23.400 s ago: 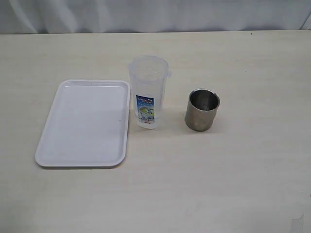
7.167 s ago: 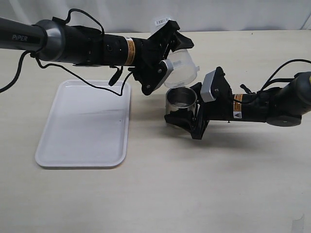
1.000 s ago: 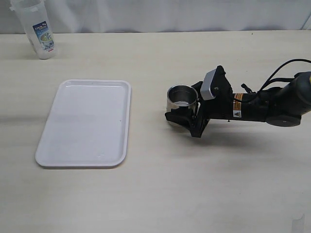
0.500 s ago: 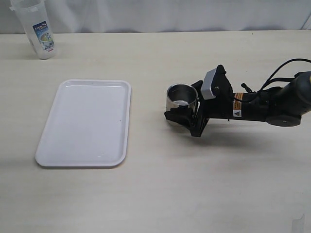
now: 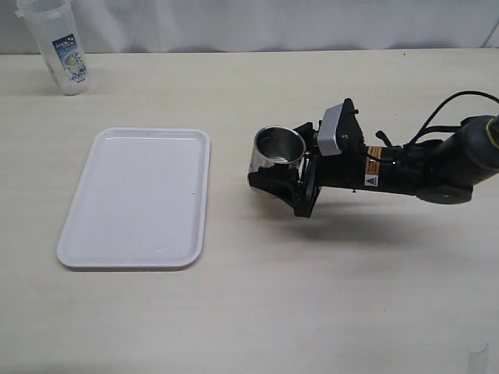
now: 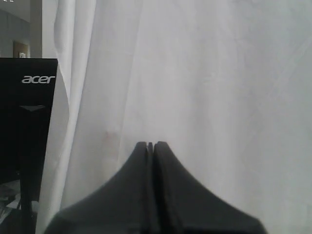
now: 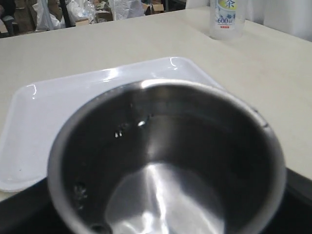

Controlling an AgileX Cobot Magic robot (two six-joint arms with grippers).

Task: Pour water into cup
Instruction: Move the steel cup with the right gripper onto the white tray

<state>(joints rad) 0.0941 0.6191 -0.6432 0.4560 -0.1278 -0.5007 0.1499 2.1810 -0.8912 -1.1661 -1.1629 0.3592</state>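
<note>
The steel cup will go down near the middle of the white tray (image 5: 150,199) from my right gripper.
The steel cup (image 5: 277,150) stands upright between the black fingers of my right gripper (image 5: 278,170), right of the tray, and seems to be held just above the table. In the right wrist view the cup (image 7: 165,161) fills the picture. Its shiny inside shows drops on the wall and what looks like water at the bottom. The clear jug (image 5: 62,48) with the blue-green label stands upright at the far left corner of the table, also seen in the right wrist view (image 7: 226,17). My left gripper (image 6: 151,145) is shut and empty, faces a white curtain, and is out of the exterior view.
A white rectangular tray (image 5: 132,195) lies left of the cup, also seen beyond the cup in the right wrist view (image 7: 48,112). The right arm (image 5: 421,167) stretches in from the right edge. A black monitor (image 6: 24,122) shows beside the curtain.
My right gripper has moved left toward the tray with the cup in it, and slightly toward the back. The jug has moved from beside the tray to the far left corner of the table; the tray has not moved.
</note>
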